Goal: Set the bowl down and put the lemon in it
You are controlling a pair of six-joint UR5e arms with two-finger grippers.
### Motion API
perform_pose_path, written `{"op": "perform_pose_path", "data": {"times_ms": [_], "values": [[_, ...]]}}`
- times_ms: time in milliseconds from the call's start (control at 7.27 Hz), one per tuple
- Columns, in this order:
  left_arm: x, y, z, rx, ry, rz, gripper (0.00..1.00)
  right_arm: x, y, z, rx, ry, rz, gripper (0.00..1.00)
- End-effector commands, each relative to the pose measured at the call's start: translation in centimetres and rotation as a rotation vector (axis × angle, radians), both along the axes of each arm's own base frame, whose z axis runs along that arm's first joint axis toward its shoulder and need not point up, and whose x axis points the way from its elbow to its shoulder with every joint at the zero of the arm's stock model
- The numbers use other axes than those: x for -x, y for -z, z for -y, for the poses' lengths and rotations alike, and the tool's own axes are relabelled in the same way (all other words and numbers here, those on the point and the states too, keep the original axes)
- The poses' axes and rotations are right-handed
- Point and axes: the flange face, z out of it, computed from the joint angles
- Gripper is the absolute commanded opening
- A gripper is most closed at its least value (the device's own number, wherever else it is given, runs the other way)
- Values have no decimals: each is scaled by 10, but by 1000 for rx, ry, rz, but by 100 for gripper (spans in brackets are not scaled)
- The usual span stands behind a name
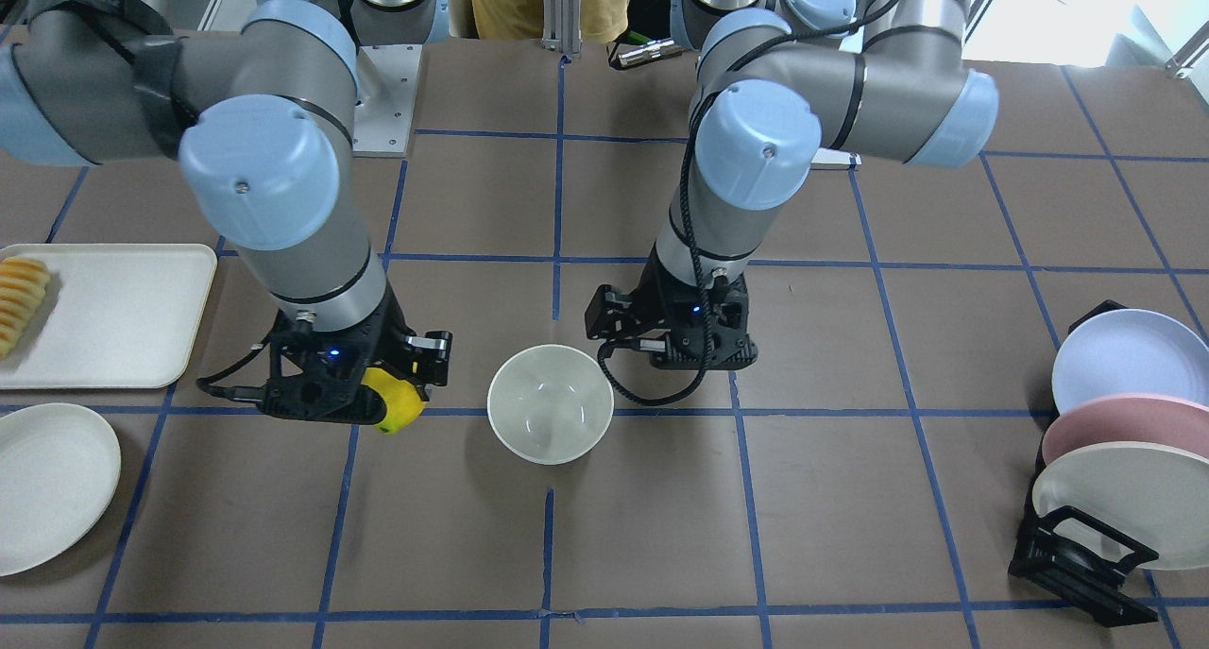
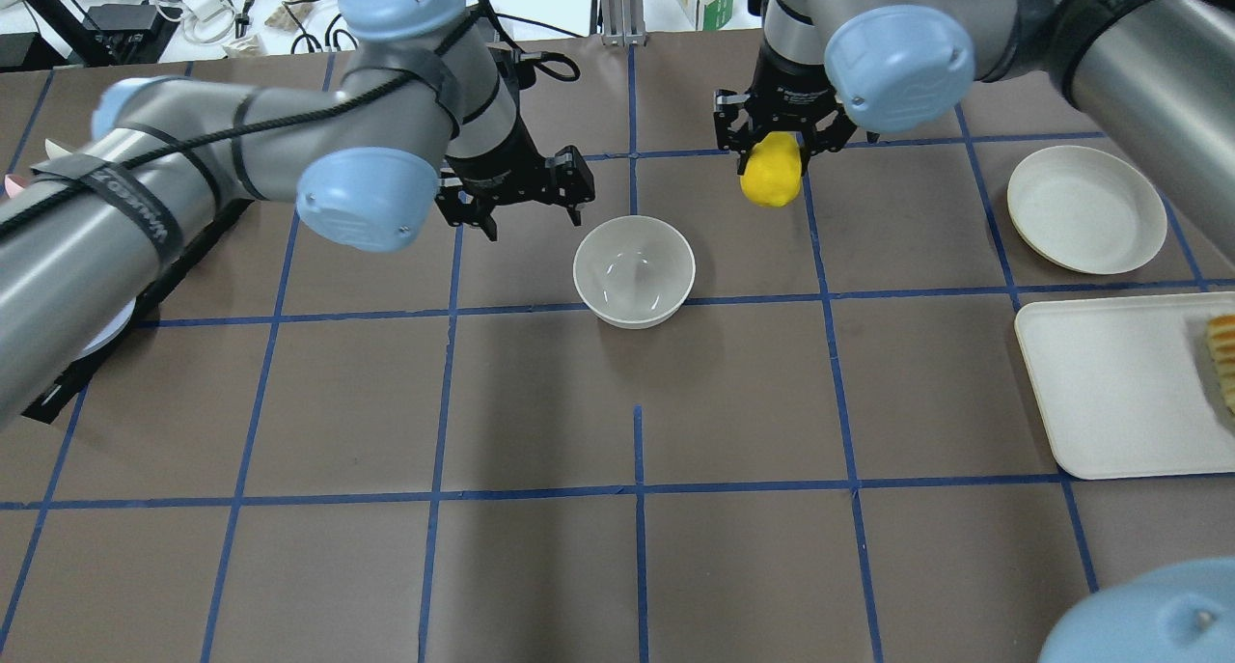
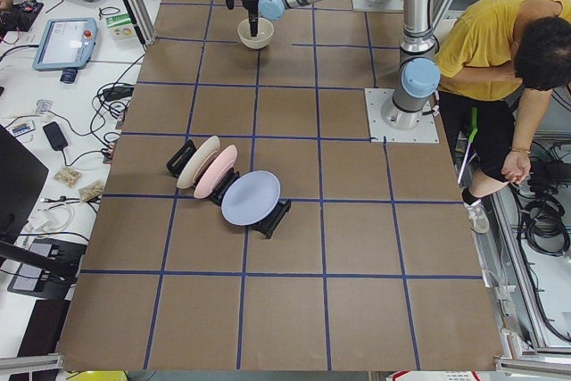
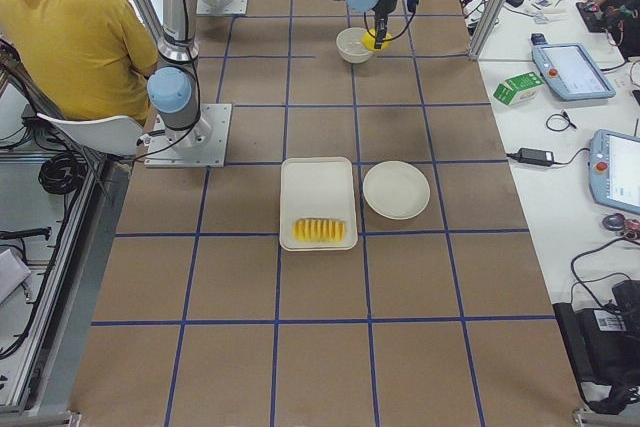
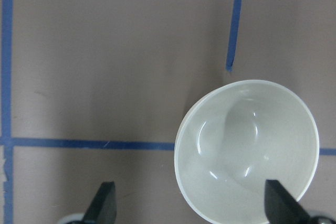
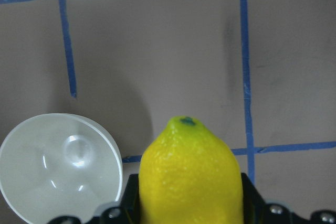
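Note:
Next, I release the yellow lemon from my right gripper on the inside bottom of the empty off-white bowl (image 1: 555, 413) (image 6: 74, 154).
The off-white bowl (image 2: 634, 270) stands upright and empty on the table's middle; it also shows in the front view (image 1: 550, 403) and both wrist views (image 5: 247, 150) (image 6: 58, 166). My right gripper (image 2: 772, 156) is shut on the yellow lemon (image 2: 770, 171) and holds it above the table beside the bowl, apart from it. The lemon's greenish tip points away from the gripper in the right wrist view (image 6: 191, 177). My left gripper (image 2: 529, 217) is open and empty, raised beside the bowl's other side, with one fingertip (image 5: 278, 205) over the bowl's rim.
A white tray (image 2: 1119, 383) with sliced yellow-orange food (image 2: 1221, 354) and a white plate (image 2: 1085, 209) lie on my right side. A black rack (image 1: 1077, 555) holds three plates (image 1: 1124, 441) on my left side. Blue tape lines grid the brown table.

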Motion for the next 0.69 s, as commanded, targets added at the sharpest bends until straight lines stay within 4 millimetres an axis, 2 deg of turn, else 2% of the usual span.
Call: {"op": "perform_pose_path", "data": {"times_ms": [0,138,275,550], "values": [[-65,-71,-19,-26,91,68,100,-51,27,-4,13,18,6,0],[-72,-96,-35,-9,82,69,100,-65,41,-5,16,32,11,0],[-75,-112,-45,12,77,68,100,-82,52,-10,7,18,9,0],[-89,-121,-41,23,62,63,100,-120,91,-17,-8,18,6,0]]}}
